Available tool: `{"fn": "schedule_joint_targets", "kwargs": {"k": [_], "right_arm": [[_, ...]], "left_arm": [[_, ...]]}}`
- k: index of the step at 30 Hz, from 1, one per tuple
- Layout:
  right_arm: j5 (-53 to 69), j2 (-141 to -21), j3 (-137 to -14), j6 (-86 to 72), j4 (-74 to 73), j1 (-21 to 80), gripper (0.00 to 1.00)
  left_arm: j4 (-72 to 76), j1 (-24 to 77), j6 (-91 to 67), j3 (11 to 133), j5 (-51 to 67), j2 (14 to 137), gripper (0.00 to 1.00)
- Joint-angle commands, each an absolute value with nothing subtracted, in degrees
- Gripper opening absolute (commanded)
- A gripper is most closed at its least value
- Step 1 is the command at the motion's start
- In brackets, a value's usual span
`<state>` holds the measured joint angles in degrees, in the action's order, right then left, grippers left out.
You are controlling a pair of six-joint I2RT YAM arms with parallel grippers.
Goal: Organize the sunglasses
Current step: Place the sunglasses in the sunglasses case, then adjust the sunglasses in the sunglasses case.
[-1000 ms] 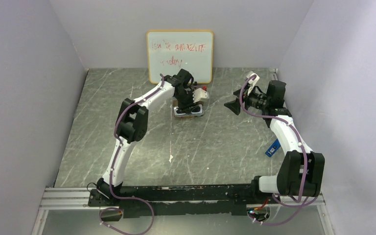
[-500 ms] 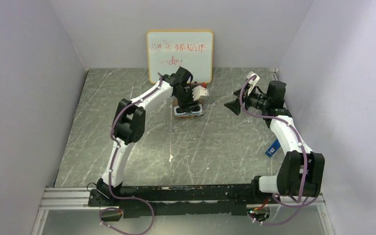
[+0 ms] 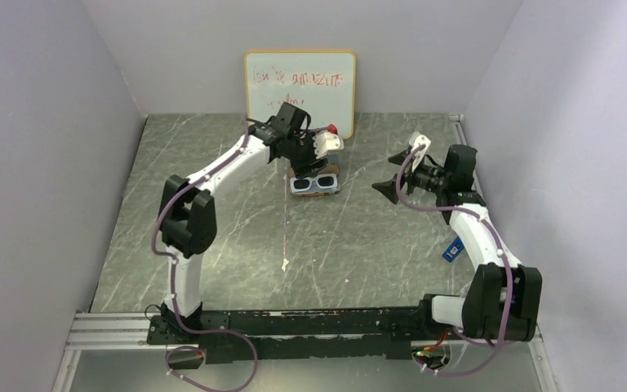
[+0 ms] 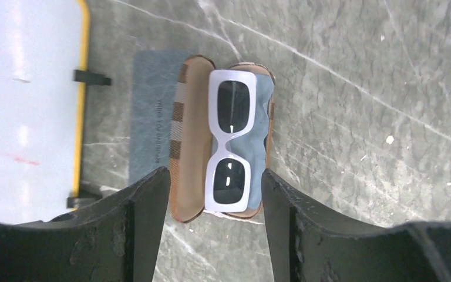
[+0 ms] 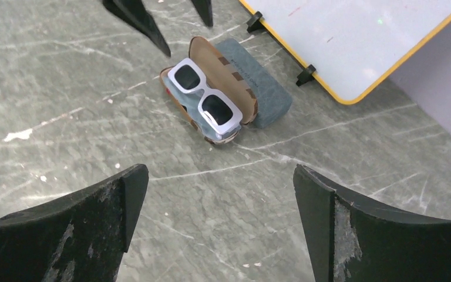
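Note:
White-framed sunglasses sit slanted against the plaid case's lid; my left gripper will settle them by their bridge (image 4: pixel 222 143) before I close it.
The white-framed sunglasses (image 4: pixel 230 141) with dark lenses lie folded on a light-blue cloth (image 4: pixel 263 120) inside the open plaid case (image 4: pixel 188 138). They also show in the top view (image 3: pixel 314 181) and the right wrist view (image 5: pixel 205 103). My left gripper (image 4: pixel 216 183) is open and empty, raised above the case's back side, shown in the top view (image 3: pixel 300 159). My right gripper (image 5: pixel 220 182) is open and empty, off to the right of the case, shown in the top view (image 3: pixel 385 186). The brown-framed pair is out of view.
A closed grey-blue case (image 4: pixel 152 123) lies against the plaid case's lid, on the whiteboard side. The whiteboard (image 3: pixel 300 94) stands at the back wall. A small blue object (image 3: pixel 455 247) lies by the right wall.
My left gripper has lifted off the plaid case and drawn back toward the whiteboard, uncovering the white sunglasses. My right gripper has shifted slightly lower and to the left.

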<state>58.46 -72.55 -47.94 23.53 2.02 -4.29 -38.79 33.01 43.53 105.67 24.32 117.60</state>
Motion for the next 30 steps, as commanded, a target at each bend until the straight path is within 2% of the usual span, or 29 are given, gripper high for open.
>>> {"fn": "schedule_joint_targets", "kwargs": {"k": [1,5,8,11,16,23,30], "right_arm": [[60.5,-67.48,-42.42,33.94,9.8,-2.08,1.0],[51.83,-69.19,-42.77,37.68,11.07,5.6,1.0],[47.93,-74.75,-47.1,34.56,10.27,9.09,1.0],[46.48,-76.17,-48.46,30.87,11.98,10.63,1.0],[45.93,-71.77,-45.09,30.45,13.49,9.03,1.0],[53.05,-67.82,-42.9,26.61,13.96,0.85,0.99],[55.07,-66.04,-42.41,24.6,15.14,-1.57,0.99]], "left_arm": [[-30.56,32.06,37.28,101.32,22.7,111.61,0.64],[-24.12,30.89,33.01,97.38,20.58,110.67,0.63],[-22.0,31.48,34.27,93.96,22.2,109.71,0.62],[-19.23,34.24,36.59,90.56,17.26,110.13,0.59],[-13.45,37.07,37.94,86.68,10.16,111.69,0.52],[-8.76,39.22,38.72,84.42,4.7,112.92,0.51],[-9.36,40.29,40.47,84.96,0.9,115.18,0.5]]}}
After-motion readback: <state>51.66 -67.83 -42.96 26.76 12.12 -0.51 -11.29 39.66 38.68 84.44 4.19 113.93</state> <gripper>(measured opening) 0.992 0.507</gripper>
